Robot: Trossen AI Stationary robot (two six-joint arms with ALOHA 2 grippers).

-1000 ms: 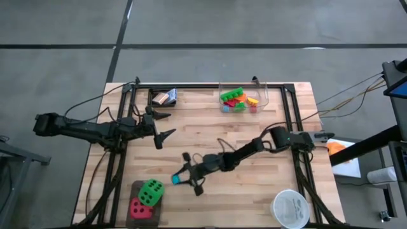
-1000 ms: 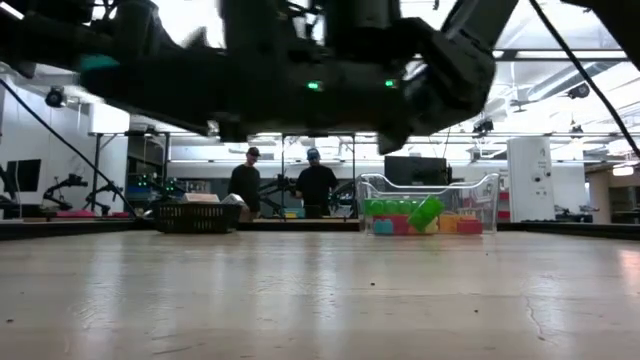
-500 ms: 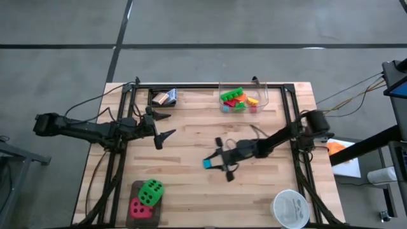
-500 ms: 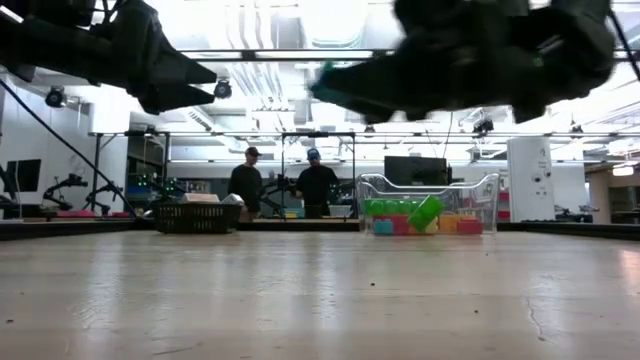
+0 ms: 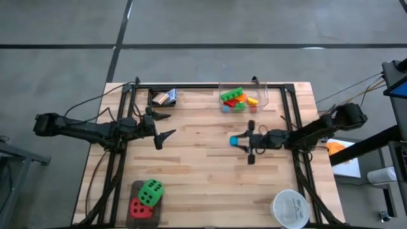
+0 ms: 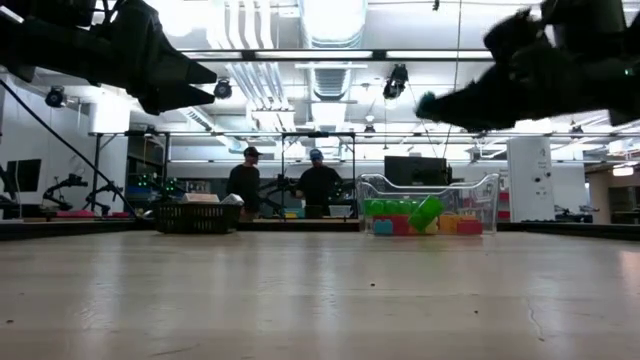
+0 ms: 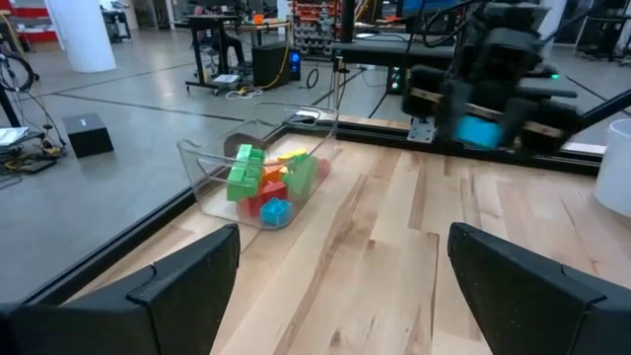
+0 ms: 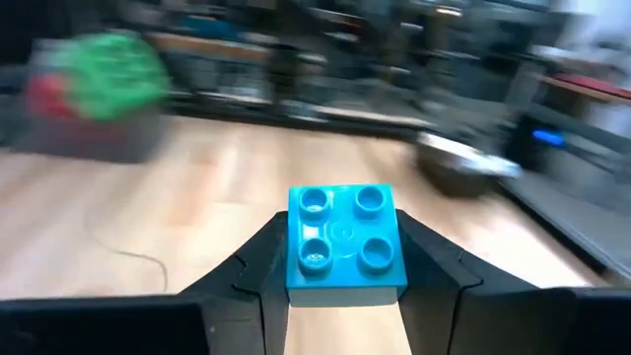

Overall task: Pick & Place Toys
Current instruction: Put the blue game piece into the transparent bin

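Observation:
Next, I let go of the blue brick, now held above the table's middle, with my right gripper in the clear tub, on the orange brick (image 5: 240,95) against the green brick.
My right gripper (image 5: 238,141) is shut on a small blue brick (image 5: 233,140) above the middle of the table, on the near side of the clear tub (image 5: 243,99). The tub holds green, red, orange and yellow bricks. My left gripper (image 5: 163,126) is open and empty at the table's left, near the far edge. A green die (image 5: 151,190) and a red die (image 5: 138,207) sit on a dark tray at the near left. Card packs (image 5: 164,97) lie at the far left. My right gripper pinches the blue brick by two opposite side walls (image 8: 294,258) between its two fingers (image 8: 258,274), with the studded top toward the wrist camera. The fingers lie about level and point toward the table's left. The brick is lifted clear of the table.
A round white bowl (image 5: 291,207) stands at the near right corner. A black frame rail (image 5: 210,86) runs along the far edge and down both sides. Two people (image 6: 283,184) stand in the room beyond the table. Bare wood (image 5: 210,184) lies between the dice and the bowl.
My right gripper has carried the blue brick from beside the dice toward the table's right and far edge, nearer the tub. It stays shut on the brick, which is clear of the table. The arm has drawn back toward its base.

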